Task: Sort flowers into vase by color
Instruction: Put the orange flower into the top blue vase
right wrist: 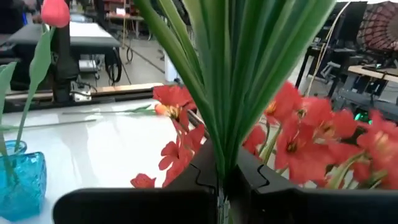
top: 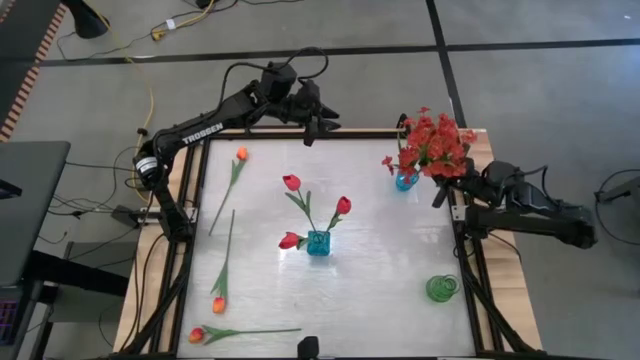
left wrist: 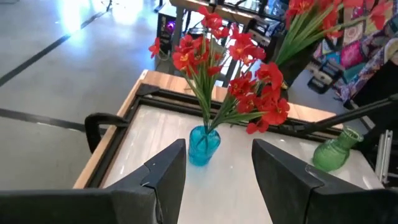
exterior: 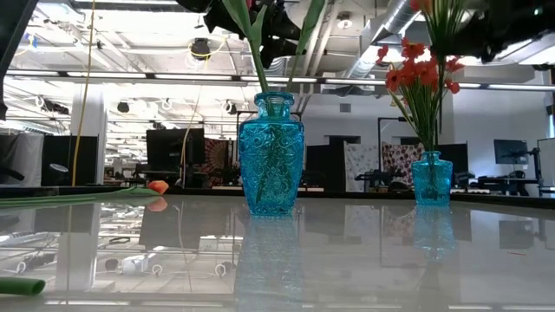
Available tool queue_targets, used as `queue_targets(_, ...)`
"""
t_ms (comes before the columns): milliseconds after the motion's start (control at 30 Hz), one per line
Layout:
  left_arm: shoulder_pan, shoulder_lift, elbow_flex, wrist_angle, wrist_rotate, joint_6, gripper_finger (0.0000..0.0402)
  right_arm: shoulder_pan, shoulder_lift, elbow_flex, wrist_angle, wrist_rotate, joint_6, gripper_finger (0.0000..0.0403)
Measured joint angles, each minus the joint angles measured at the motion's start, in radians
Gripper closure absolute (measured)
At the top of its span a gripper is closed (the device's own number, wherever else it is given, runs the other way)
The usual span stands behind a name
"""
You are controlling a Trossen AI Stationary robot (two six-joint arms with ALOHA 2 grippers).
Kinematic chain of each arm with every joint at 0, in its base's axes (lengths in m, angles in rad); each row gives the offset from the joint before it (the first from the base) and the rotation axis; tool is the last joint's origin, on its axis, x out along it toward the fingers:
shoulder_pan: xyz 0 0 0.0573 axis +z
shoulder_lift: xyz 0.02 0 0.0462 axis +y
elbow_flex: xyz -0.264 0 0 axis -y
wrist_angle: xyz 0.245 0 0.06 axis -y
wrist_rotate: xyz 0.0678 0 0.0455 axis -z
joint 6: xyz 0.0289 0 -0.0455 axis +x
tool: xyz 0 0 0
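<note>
My right gripper should release the bushy red spray inside the small blue vase [top: 407,184], so that it will be beside the other red spray.
My right gripper [top: 443,188] is at the table's far right corner, shut on a bushy red spray [top: 440,140] held over the small blue vase [top: 405,181]. That vase holds another red spray [left wrist: 230,74]. Three red tulips [top: 292,182] stand in the middle blue vase [top: 318,243]. Three orange tulips [top: 241,154] [top: 218,303] [top: 197,335] lie flat on the table's left side. My left gripper [top: 322,122] hangs open above the far edge, touching nothing. My right gripper [right wrist: 224,180] pinches the held spray's bundle of green stems [right wrist: 225,140] between its two fingers, coming from the table's right side. The stems fan out past the fingers. The spray is lifted clear of the table, above the small blue vase.
An empty green vase [top: 441,289] stands near the right edge, toward the near side. The black frame rail [top: 200,200] borders the table. Bare tabletop lies between the middle vase and the green vase. Beyond the table is an open room with desks and screens.
</note>
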Motion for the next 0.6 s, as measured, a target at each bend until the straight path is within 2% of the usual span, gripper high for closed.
queue_targets(333, -0.006, 0.0, 0.0, -0.007, -0.004, -0.009, 0.023, 0.001, -0.188, -0.111, 0.118, 0.134, -0.045, 0.0365)
queue_targets(500, -0.005, 0.0, 0.0, -0.007, -0.004, -0.008, 0.023, -0.002, -0.216, -0.203, 0.186, 0.156, -0.053, 0.0365)
queue_targets(600, -0.006, 0.0, 0.0, -0.007, -0.004, -0.005, 0.023, -0.002, -0.218, -0.25, 0.241, 0.209, -0.056, 0.0366)
